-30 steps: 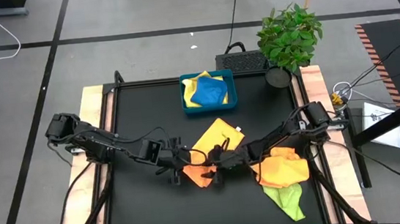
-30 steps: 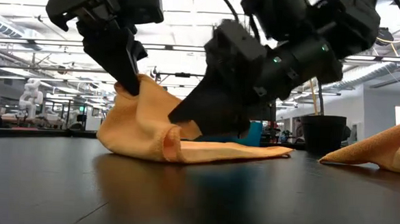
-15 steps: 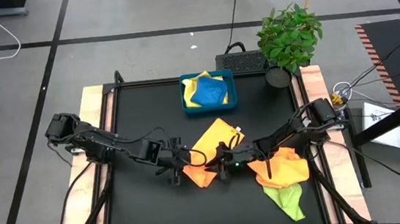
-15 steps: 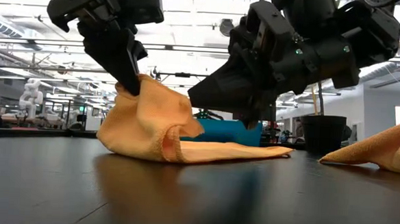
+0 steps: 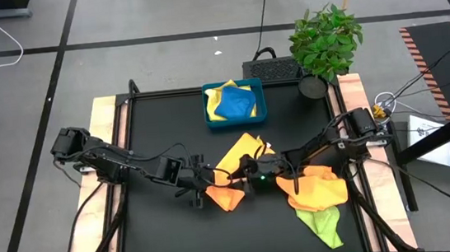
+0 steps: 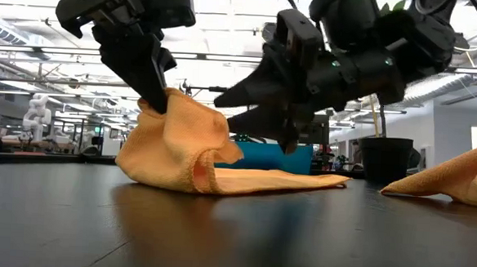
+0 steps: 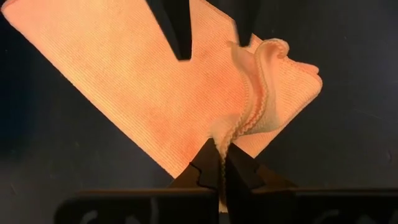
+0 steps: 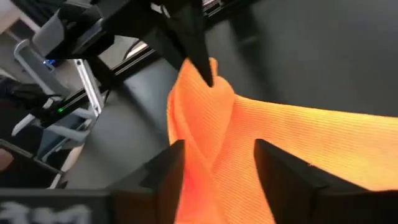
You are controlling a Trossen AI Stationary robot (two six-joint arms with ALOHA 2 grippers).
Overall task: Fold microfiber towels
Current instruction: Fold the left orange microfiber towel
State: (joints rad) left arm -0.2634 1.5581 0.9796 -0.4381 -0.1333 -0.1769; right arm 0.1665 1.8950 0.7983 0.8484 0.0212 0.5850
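The orange-yellow towel's hem droops in a ruffle beside the robot's left gripper, so the right gripper will pinch the hem's loose end [image 7: 275,48] and stretch the hem before folding.
An orange-yellow microfiber towel [image 5: 246,151] lies mid-table, most of it flat, with its near-left part raised in a hump [image 6: 181,139]. My left gripper [image 5: 211,178] is shut on that raised part. My right gripper [image 5: 242,177] hovers open just right of the hump, fingers nearly level and pointing at it [image 6: 233,109]. In the right wrist view its fingers [image 8: 168,168] stand either side of the cloth [image 8: 298,137]; I cannot tell whether they touch it. My left gripper pinches the towel's hemmed edge [image 7: 235,132] between its two fingers, the cloth gathered there in several layers. The fingers slant down from the table's left side. The held edge is lifted [image 6: 162,105], while the rest of the towel [image 6: 269,180] lies on the table.
A crumpled orange towel [image 5: 320,187] and a lime green one [image 5: 323,226] lie at the near right. The blue tray [image 5: 209,119] at the far middle holds a blue and a pale yellow towel. A potted plant [image 5: 324,42] stands at the far right corner.
My right gripper has drawn up and back from the towel's hump, tipped from a downward slant toward level, and opened its fingers. My left gripper has kept the lifted edge where it was; the hump beside it now shows uncovered.
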